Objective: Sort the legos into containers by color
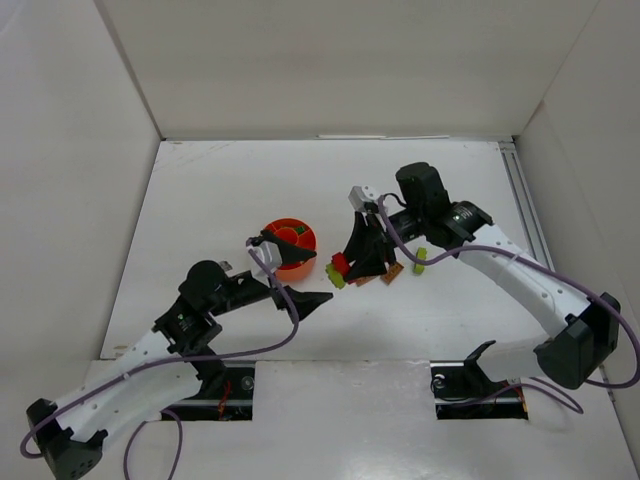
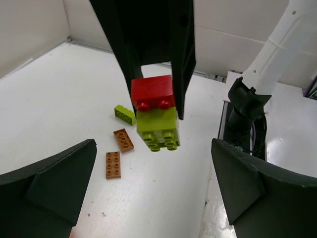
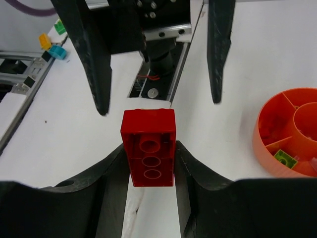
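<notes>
Next, my left gripper pulls the lime lego (image 1: 335,278) off my right gripper's red lego before sorting.
My right gripper (image 3: 149,166) is shut on a red lego (image 3: 149,148). In the left wrist view the red lego (image 2: 152,90) sits between the right fingers with a lime lego (image 2: 158,129) joined beneath it. From above, the pair (image 1: 339,267) is just right of the red-orange bowl (image 1: 276,229). My left gripper (image 1: 292,270) is open and empty, its jaws wide apart, facing the held legos. The bowl (image 3: 262,134) is divided and holds a lime-green piece (image 3: 286,158).
Two orange-brown flat plates (image 2: 123,139) (image 2: 113,164) and a small lime lego (image 2: 125,114) lie on the white table past the held pair. Another lime lego (image 1: 420,260) lies by the right arm. White walls enclose the table (image 1: 230,190). The right arm's base (image 2: 245,106) stands at the near edge.
</notes>
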Motion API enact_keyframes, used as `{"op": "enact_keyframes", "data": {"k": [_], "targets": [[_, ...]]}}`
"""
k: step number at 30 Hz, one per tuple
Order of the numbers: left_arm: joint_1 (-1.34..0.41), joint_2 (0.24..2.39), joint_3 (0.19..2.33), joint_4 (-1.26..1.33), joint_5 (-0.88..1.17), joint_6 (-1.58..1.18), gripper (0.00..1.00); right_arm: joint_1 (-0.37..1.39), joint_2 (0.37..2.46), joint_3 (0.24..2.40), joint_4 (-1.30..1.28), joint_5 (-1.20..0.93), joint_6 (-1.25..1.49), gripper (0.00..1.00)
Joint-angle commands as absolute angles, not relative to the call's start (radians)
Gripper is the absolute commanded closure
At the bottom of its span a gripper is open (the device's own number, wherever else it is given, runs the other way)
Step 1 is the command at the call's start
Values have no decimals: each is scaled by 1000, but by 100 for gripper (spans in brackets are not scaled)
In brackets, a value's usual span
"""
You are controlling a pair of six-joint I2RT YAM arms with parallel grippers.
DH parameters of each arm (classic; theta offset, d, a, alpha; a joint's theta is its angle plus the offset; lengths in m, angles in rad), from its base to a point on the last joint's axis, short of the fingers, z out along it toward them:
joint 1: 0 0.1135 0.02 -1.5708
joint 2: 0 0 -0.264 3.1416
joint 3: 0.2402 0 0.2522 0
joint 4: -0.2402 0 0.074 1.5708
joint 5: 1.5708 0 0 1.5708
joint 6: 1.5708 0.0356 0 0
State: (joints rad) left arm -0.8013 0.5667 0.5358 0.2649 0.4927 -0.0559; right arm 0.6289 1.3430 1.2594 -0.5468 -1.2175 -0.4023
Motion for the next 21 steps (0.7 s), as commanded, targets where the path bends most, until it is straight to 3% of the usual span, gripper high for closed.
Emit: {"op": "enact_keyframes", "data": {"k": [1,10,13,21], "targets": [[-802,630,566,363,453,-107,0,630,1305,1244,-443,-1286,-347,100],[-802,767,626,428,512,-176,3,630,1287,1235,-419,-1243,-324,100],[-802,755,614,457,522,-198,16,630,1287,1235,-419,-1232,-324,100],[-802,746,604,476,558,-198,67,630,1287,1235,-381,-1223,-313,100]]}}
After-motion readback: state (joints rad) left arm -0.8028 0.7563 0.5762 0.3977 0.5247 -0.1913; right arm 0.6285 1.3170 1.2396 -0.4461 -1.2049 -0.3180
